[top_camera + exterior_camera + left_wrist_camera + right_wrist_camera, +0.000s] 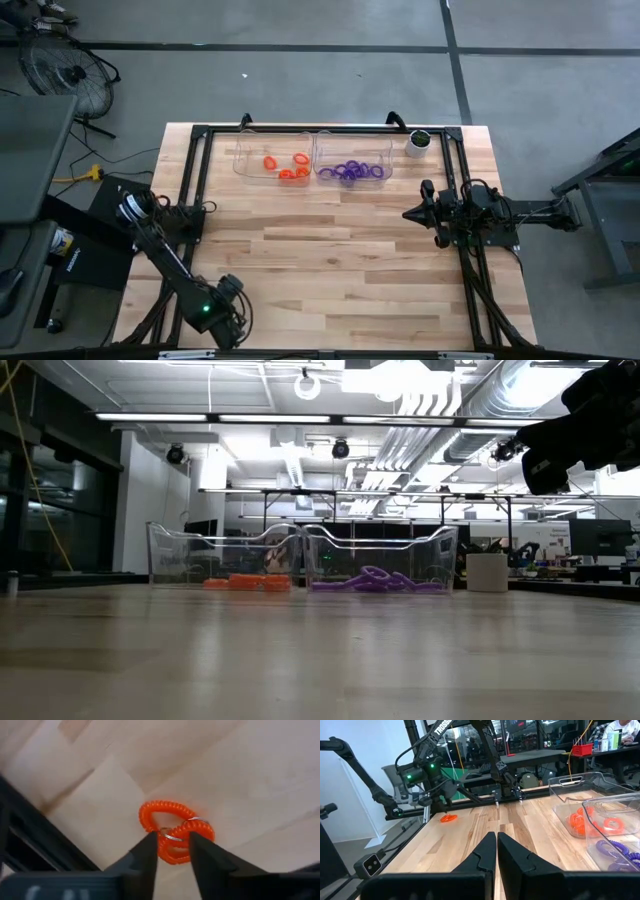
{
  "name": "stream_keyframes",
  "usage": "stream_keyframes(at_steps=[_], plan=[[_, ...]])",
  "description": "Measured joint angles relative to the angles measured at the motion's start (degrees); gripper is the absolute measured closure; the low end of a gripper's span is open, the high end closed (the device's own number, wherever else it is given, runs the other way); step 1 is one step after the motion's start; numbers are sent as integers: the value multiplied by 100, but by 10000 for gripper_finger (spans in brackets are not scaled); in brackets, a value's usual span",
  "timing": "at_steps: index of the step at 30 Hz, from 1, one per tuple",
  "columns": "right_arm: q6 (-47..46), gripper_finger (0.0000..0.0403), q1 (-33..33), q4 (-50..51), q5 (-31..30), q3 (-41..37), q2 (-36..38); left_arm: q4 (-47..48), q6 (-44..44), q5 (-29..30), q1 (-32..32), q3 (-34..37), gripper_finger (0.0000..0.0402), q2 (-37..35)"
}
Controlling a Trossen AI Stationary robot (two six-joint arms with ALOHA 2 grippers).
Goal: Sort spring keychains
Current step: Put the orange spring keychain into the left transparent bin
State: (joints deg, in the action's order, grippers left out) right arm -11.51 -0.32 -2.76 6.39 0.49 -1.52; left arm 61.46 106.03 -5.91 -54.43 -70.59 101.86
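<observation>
The orange keychains overlap under my left gripper, so I need to pinch only the top keychain's coil (204, 828) and lift it clear of the other.
Two orange spring keychains (172, 827) with metal rings lie flat on the wood near the table's near left corner, also in the right wrist view (448, 818). My left gripper (172, 849) is open just above them, a finger on either side of their near coil; I cannot tell whether they touch it. In the high view the left gripper (228, 292) hides these keychains. More orange keychains (287, 166) lie in the left clear bin and purple ones (352, 172) in the right bin. My right gripper (496, 842) is shut and holds nothing, over the table's right side (412, 213).
The two clear bins (313, 150) stand side by side at the far edge. A white cup with a dark top (419, 141) stands right of them. Black frame rails (196, 170) run along the table's sides. Bare wood (330, 260) spreads between the arms.
</observation>
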Motion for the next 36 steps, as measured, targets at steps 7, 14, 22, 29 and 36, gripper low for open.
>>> stream_keyframes(at_steps=[7, 14, 22, 29, 36], plan=[[1, 391, -2, 0, 0, 0, -2, -132, -1427, -308, 2, 277, 210, 4], [2, 391, 0, 0, 1, 1, -2, -300, -2041, -582, 2, 474, 200, 4], [0, 391, -2, 0, 2, 2, -2, -809, -2322, -512, 2, 472, 200, 4], [2, 391, 0, 0, 0, 0, -2, -704, -2331, -358, 2, 473, 200, 4], [2, 391, 0, 0, 0, 0, -2, -698, -2480, -424, 2, 479, 200, 4]])
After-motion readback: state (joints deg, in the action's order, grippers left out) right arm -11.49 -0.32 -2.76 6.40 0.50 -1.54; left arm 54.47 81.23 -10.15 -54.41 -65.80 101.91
